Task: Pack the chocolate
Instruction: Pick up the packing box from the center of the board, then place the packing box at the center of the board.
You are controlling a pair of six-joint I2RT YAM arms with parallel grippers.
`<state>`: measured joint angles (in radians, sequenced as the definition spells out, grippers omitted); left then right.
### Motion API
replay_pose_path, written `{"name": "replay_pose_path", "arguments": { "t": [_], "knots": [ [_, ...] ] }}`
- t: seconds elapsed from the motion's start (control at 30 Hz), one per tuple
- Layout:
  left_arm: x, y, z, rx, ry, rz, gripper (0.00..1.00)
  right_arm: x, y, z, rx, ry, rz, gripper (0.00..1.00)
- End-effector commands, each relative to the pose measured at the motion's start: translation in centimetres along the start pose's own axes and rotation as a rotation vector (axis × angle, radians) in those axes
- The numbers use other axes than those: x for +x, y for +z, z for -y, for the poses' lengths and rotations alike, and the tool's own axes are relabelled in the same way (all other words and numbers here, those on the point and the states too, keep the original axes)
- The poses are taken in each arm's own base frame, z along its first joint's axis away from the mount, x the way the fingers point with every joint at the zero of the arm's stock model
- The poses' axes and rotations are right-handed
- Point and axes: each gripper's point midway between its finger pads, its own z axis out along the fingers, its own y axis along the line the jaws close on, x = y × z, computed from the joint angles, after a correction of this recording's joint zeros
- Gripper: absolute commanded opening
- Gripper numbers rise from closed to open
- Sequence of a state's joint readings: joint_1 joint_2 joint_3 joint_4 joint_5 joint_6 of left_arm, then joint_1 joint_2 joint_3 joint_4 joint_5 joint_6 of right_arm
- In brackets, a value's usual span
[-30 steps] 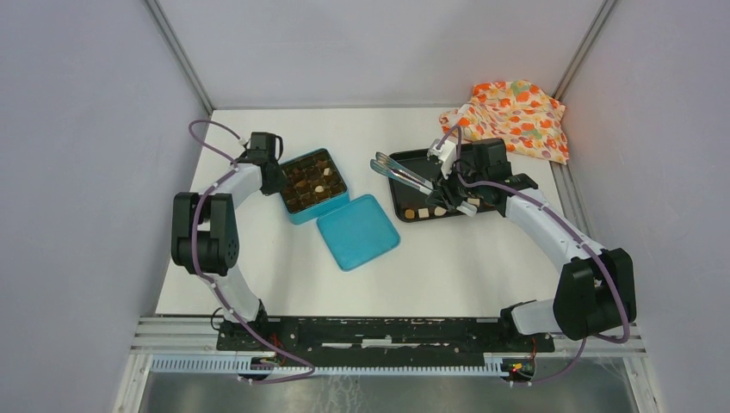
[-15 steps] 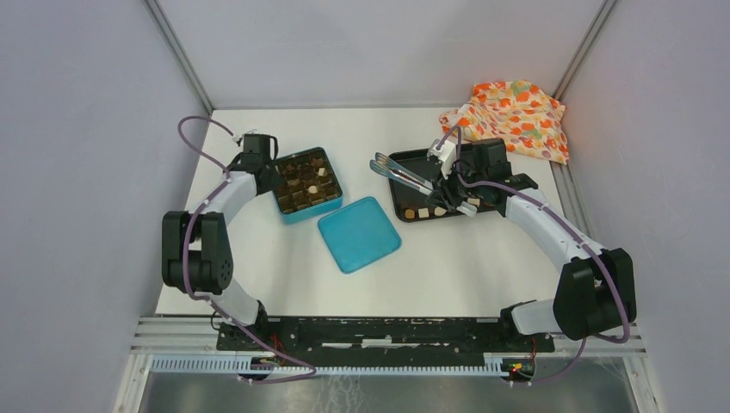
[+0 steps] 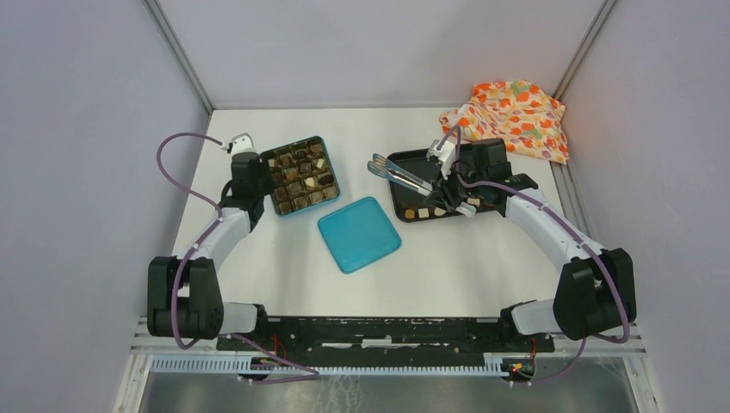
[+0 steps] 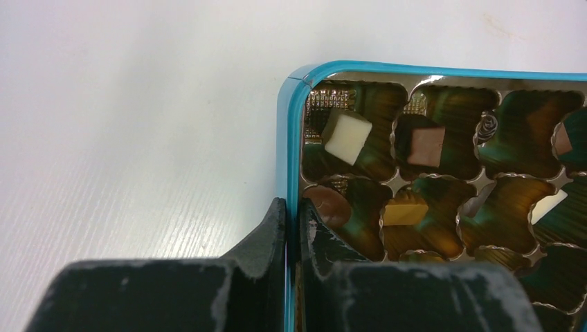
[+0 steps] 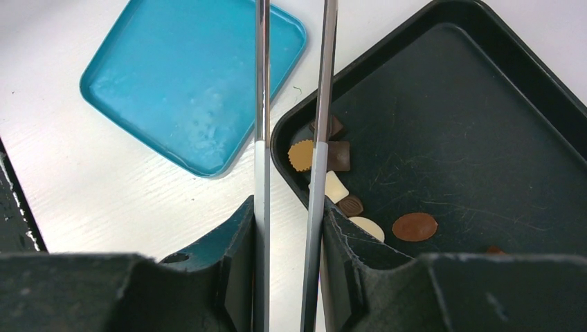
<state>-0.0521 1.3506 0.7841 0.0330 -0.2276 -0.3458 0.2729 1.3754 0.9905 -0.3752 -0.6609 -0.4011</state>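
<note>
The left gripper should release the teal box, now at the table's back, on the white table, snug [image 3: 318,184] against the far edge of the teal lid.
Chocolate pieces [image 4: 346,135] sit in the gold pockets of an open teal box [image 3: 300,175] at the table's back left. My left gripper [image 4: 293,214] is shut on the box's left wall [image 4: 291,138], one finger outside and one inside. More chocolate [image 5: 414,226] lies loose along the near side of a black tray [image 5: 471,138]. My right gripper [image 5: 289,214] is shut on metal tongs [image 5: 262,104]. The tongs' two arms stand apart and reach over the tray's left corner. From above, the tongs [image 3: 400,175] point left from the right gripper [image 3: 449,172].
The teal lid [image 3: 358,232] lies flat, inside up, between the box and the tray [image 3: 411,162]. An orange flowery cloth [image 3: 512,116] is bunched in the back right corner. Grey walls close in the white table on three sides.
The left arm has swung its elbow toward the near edge, lifting and tilting the teal box by its left wall. The right arm and tongs have not moved.
</note>
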Motion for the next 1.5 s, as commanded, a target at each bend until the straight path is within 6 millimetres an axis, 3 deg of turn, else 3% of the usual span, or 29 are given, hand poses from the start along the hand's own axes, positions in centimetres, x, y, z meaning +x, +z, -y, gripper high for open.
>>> {"name": "replay_pose_path", "arguments": {
  "t": [0.0,0.37,0.87,1.3,1.47],
  "knots": [
    [-7.3,-2.2,2.1,0.113,-0.037,0.31,0.02,-2.1,-0.4,-0.5,-0.031,-0.054,0.073,0.16],
    [-9.6,-5.2,1.3,0.118,-0.068,0.473,0.02,-1.9,-0.3,-0.6,-0.037,-0.053,0.071,0.16],
    [-9.9,-5.9,1.6,0.128,-0.077,0.499,0.02,-1.6,-0.1,-0.5,-0.041,-0.048,0.064,0.16],
    [-9.3,-5.6,2.1,0.138,-0.07,0.478,0.02,-1.6,0.0,-0.7,-0.049,-0.047,0.062,0.16],
    [-7.7,-3.6,2.0,0.099,-0.085,0.374,0.02,-1.6,-0.1,-0.7,-0.049,-0.049,0.063,0.16]
  ]
}}
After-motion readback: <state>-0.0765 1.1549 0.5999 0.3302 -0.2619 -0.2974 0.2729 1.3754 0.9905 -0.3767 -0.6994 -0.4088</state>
